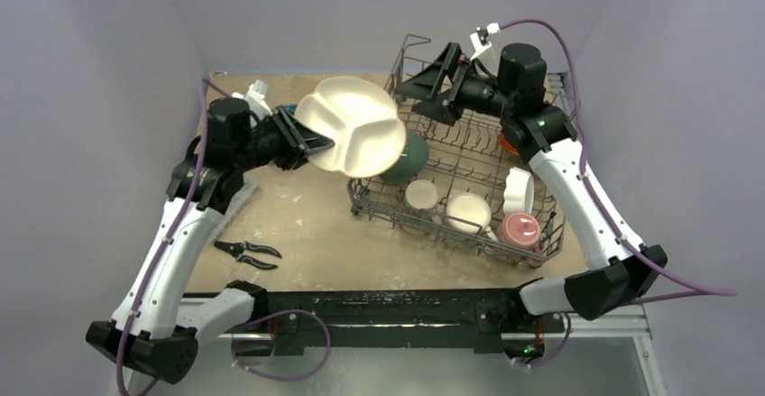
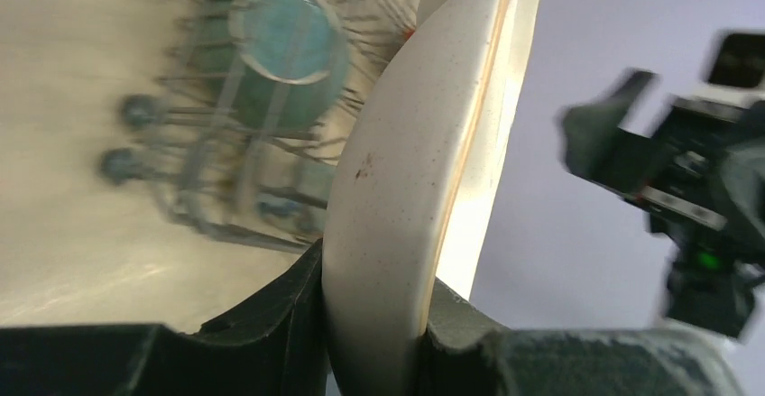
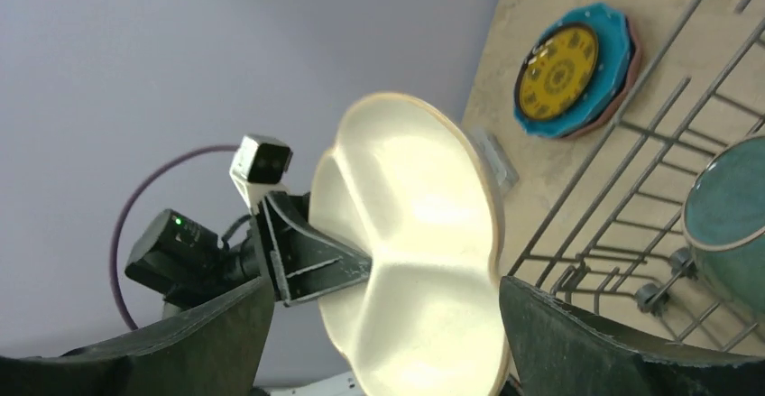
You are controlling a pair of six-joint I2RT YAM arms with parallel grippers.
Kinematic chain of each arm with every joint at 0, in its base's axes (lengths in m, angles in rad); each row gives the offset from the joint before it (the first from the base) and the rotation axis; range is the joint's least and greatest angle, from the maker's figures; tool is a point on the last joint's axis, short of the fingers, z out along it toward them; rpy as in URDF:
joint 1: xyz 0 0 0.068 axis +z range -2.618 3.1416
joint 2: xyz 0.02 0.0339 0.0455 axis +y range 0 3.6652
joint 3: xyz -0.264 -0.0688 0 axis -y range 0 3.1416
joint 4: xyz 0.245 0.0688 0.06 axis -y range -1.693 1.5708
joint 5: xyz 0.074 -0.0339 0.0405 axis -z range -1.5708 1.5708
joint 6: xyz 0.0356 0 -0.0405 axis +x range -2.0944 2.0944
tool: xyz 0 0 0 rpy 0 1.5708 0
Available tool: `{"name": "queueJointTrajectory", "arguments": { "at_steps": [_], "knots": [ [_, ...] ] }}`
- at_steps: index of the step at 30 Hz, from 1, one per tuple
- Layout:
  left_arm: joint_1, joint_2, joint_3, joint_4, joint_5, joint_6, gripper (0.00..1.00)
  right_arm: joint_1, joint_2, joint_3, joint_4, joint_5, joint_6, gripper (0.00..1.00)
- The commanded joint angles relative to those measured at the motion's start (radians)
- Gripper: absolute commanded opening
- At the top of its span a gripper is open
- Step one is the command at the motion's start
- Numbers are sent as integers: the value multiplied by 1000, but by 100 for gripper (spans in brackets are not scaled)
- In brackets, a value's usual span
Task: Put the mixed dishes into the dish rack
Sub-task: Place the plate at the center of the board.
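I need to let go of the cream-white divided plate with my left gripper on the bare table (image 1: 309, 205), in the spot between the black-handled pliers and the dish rack.
My left gripper (image 1: 309, 140) is shut on the rim of a cream-white divided plate (image 1: 354, 125), which it holds tilted in the air just left of the dish rack (image 1: 448, 232). In the left wrist view the plate (image 2: 406, 143) stands edge-on, pinched by the left gripper (image 2: 374, 324). My right gripper (image 1: 417, 89) hovers open over the rack's back left corner. From its wrist view the right gripper (image 3: 383, 351) faces the plate (image 3: 424, 261) without touching it. A teal bowl (image 1: 412, 157), a cream mug (image 1: 421, 195), a small white bowl (image 1: 468, 211) and a pink mug (image 1: 520, 230) sit in the rack.
Black-handled pliers (image 1: 248, 252) lie on the table in front of the left arm. A stack of yellow, blue and pink plates (image 3: 573, 71) rests on the table beyond the rack's left side. In the top view the held plate hides this stack.
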Motion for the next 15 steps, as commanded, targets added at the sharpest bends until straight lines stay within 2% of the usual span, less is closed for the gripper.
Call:
{"name": "queueJointTrajectory", "arguments": {
  "at_steps": [1,4,7,11,13,15],
  "knots": [
    [122,-120,93,-171,-171,148,0,-9,-6,132,-58,144,-85,98],
    [143,-162,167,-351,-383,244,0,-52,14,238,-174,279,-189,98],
    [143,-189,166,-448,-535,299,0,-118,67,397,-366,445,-361,98],
    [146,-198,40,-474,-547,313,0,-158,140,520,-546,719,-632,98],
    [145,-210,-43,-417,-518,309,0,-158,166,510,-590,836,-741,98],
    [149,-220,-114,-365,-515,303,0,-159,179,439,-597,948,-781,98]
  ]
}}
